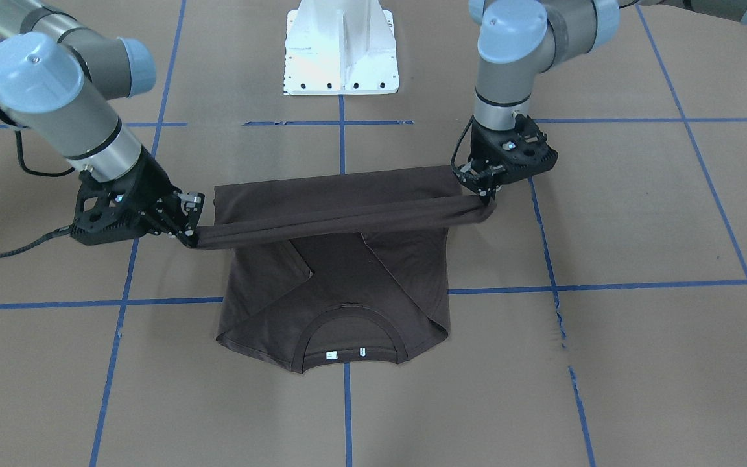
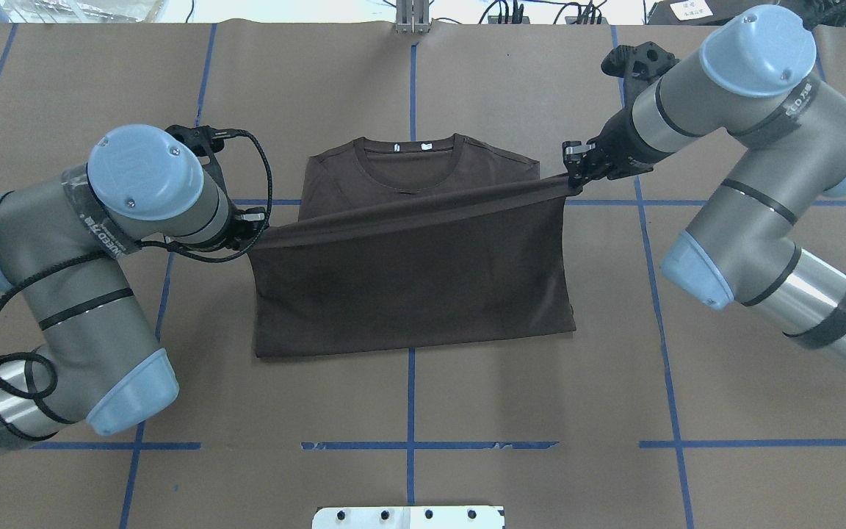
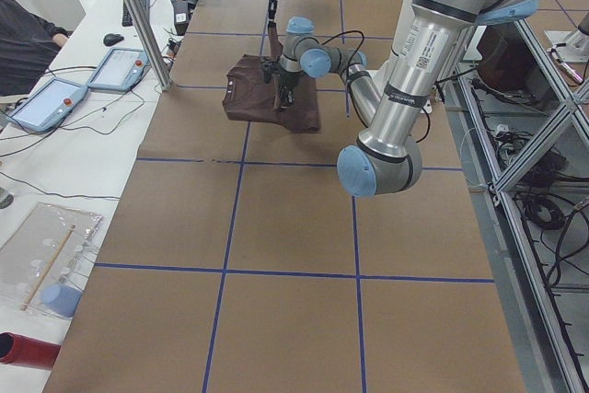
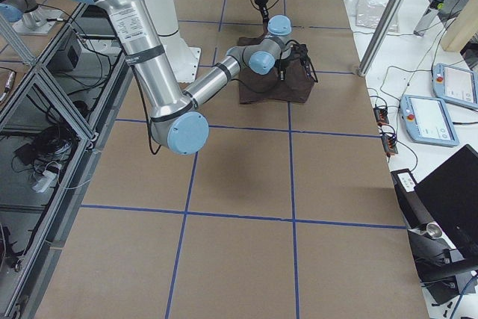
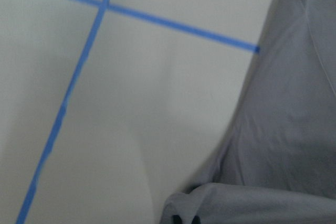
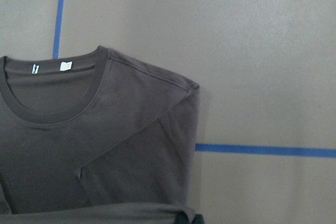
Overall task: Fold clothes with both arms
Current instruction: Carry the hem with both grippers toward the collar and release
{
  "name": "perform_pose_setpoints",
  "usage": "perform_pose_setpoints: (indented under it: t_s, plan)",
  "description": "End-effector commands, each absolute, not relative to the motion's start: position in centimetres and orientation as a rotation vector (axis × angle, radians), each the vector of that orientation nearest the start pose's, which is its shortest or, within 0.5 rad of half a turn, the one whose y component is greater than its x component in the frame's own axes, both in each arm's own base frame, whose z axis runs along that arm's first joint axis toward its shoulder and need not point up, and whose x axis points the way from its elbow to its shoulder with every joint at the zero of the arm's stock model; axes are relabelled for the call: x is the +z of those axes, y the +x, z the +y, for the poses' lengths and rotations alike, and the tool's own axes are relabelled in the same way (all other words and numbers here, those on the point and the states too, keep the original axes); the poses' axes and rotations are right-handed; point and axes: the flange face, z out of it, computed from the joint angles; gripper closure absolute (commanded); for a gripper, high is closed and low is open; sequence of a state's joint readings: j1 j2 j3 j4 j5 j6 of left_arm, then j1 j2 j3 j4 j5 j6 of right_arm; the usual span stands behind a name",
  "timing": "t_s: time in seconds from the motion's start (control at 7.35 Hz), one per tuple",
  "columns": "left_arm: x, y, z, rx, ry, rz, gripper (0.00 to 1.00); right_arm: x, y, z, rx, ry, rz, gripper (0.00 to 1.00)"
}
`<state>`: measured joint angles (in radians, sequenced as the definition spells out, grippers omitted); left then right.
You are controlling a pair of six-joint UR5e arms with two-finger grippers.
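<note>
The robot's left gripper will release the hem corner, now lifted and stretched taut, on the blue tape line [image 1: 472, 292] [image 5: 224, 39] just outside the dark brown T-shirt.
The dark brown T-shirt [image 2: 408, 294] lies on the table with its sleeves folded in. Its collar [image 2: 408, 158] and white neck tags [image 1: 331, 355] are on the side far from the robot. My left gripper [image 2: 258, 229] is shut on one corner of the hem, and it also shows in the front-facing view [image 1: 487, 193]. My right gripper [image 2: 576, 176] is shut on the other corner, and it also shows in the front-facing view [image 1: 189, 237]. Between them the hem is lifted and stretched taut across the shirt's middle [image 1: 341, 220]. The wrist views show the shirt below [image 5: 283, 145] [image 6: 105, 145].
The table is brown paper [image 2: 467, 389] with blue tape lines [image 2: 410, 411]. The white pedestal base [image 1: 341, 52] stands at the robot's side. Control tablets [image 3: 46, 103] and cables lie on a side bench beyond the table's far edge.
</note>
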<state>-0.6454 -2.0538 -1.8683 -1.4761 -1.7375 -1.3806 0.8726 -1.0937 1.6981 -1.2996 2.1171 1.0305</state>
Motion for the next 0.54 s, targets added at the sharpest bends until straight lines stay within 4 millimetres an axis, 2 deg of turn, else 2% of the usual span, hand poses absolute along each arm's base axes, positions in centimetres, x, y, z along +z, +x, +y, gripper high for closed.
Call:
perform_pose_setpoints:
  t_s: [0.0, 0.14, 0.27, 0.41]
  plan:
    - [28.9, 43.2, -50.8, -0.398, 0.159, 0.694, 1.0, 28.5, -36.8, -59.7, 0.078, 0.159, -0.959, 1.0]
    - [28.9, 43.6, -52.3, -0.407, 0.167, 0.7, 1.0, 28.7, -37.6, -60.7, 0.081, 0.151, -0.948, 1.0]
    - [28.4, 43.6, -52.8, -0.411, 0.183, 0.725, 1.0, 28.8, -38.1, -61.4, 0.084, 0.144, -0.941, 1.0]
    - [27.4, 44.6, -54.0, -0.416, 0.185, 0.728, 1.0, 29.2, -38.6, -61.5, 0.084, 0.135, -0.933, 1.0]
